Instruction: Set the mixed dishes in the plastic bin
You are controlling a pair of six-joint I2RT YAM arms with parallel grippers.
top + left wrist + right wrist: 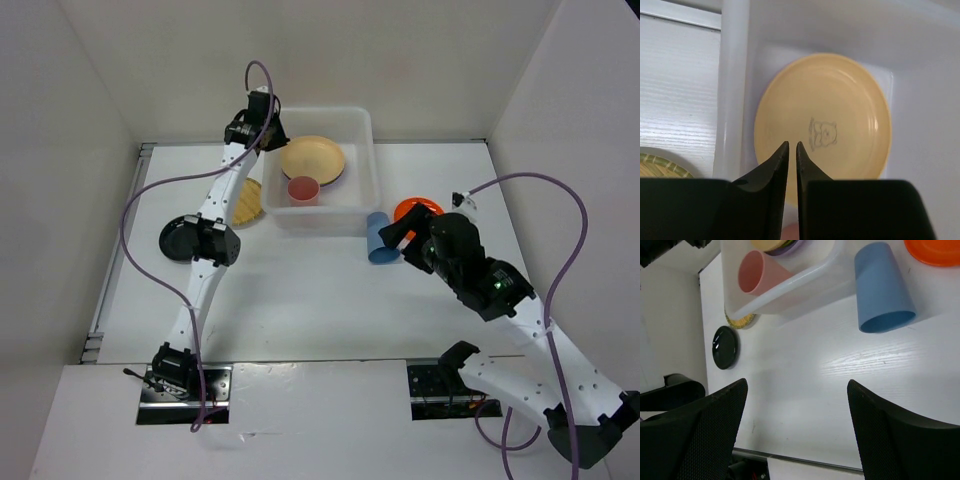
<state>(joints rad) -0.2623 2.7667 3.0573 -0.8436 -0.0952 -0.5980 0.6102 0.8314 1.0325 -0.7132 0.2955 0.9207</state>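
Next, the robot's right gripper should move to the open end of the blue cup beside the plastic bin and close on the cup's rim (380,251) (866,322).
The plastic bin (366,160) stands at the table's back middle. In it lie a plain tan plate (312,158) with a bear drawing (825,125) and a pink-red cup (304,190). A lavender plate edge (790,247) shows under the tan plate. A blue cup (380,240) lies on its side just right of the bin, also in the right wrist view (882,287). An orange plate (418,207) lies beyond it. A woven tan plate (248,203) lies left of the bin. The lime green plate is just visible between the tan and lavender plates. My left gripper (792,145) is shut and empty over the bin's back left. My right gripper (797,382) is open and empty beside the blue cup.
A black round dish (178,238) lies on the table left of the left arm, also in the right wrist view (724,346). The bin's wall (732,100) runs just left of my left fingers. White walls enclose the table on three sides.
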